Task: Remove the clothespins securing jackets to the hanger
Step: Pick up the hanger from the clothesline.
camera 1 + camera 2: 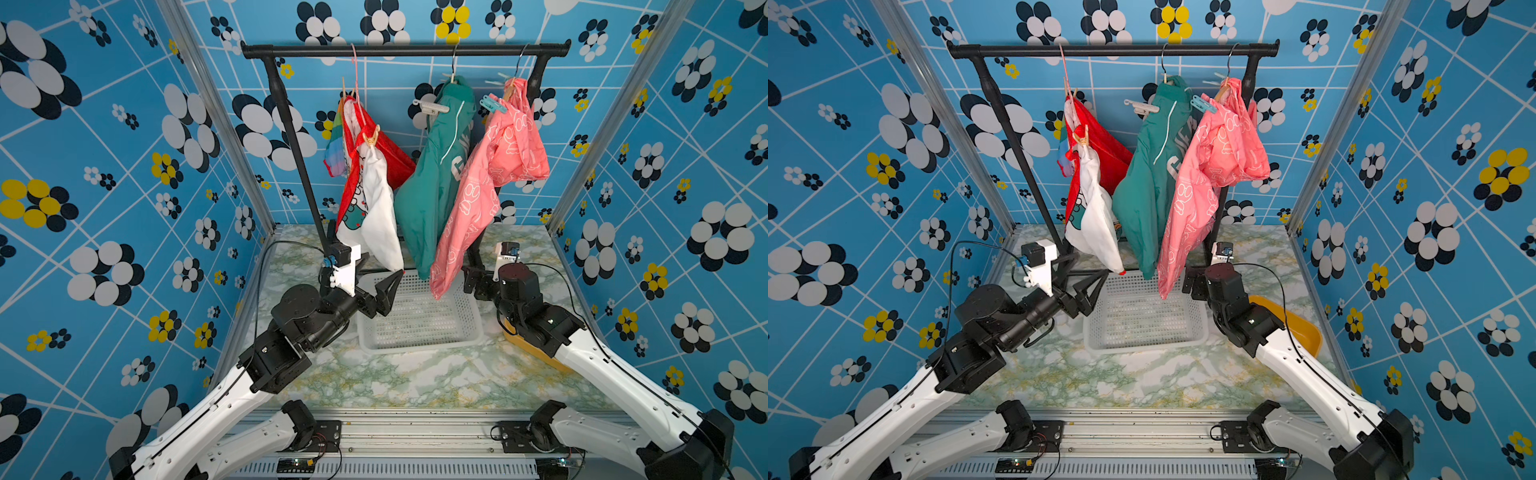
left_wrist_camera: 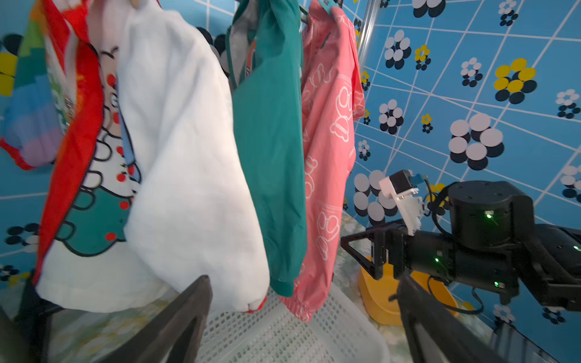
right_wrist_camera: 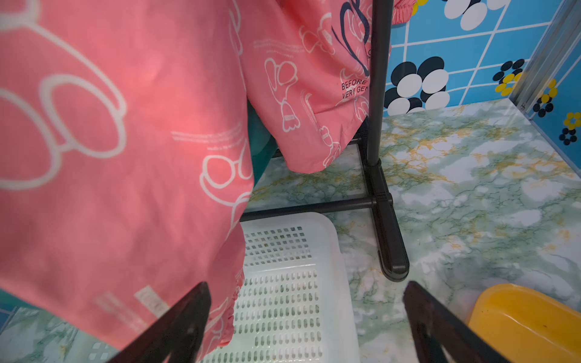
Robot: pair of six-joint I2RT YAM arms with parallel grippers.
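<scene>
The red jacket's white sleeve has an upper part (image 1: 373, 162) (image 2: 152, 25) just below the tan clothespin. My left gripper should close on it there.
Three jackets hang from hangers on the black rail (image 1: 405, 50): red with a white sleeve (image 1: 374, 199), green (image 1: 428, 178) and pink (image 1: 503, 162). A tan clothespin (image 1: 371, 138) grips the red jacket's shoulder. A whitish clothespin (image 1: 432, 107) sits by the green collar, and a teal clothespin (image 1: 493, 104) is on the pink shoulder. My left gripper (image 1: 380, 276) is open, in front of the white sleeve's lower end, over the basket's left end (image 2: 301, 317). My right gripper (image 3: 305, 320) is open beside the pink sleeve's cuff; in both top views it shows clear, just right of that sleeve.
A white perforated basket (image 1: 419, 332) lies on the marble table under the jackets. A yellow tub (image 1: 1306, 328) sits at the right under my right arm. The rack's black post and foot (image 3: 390, 245) stand just ahead of my right gripper. Patterned walls enclose three sides.
</scene>
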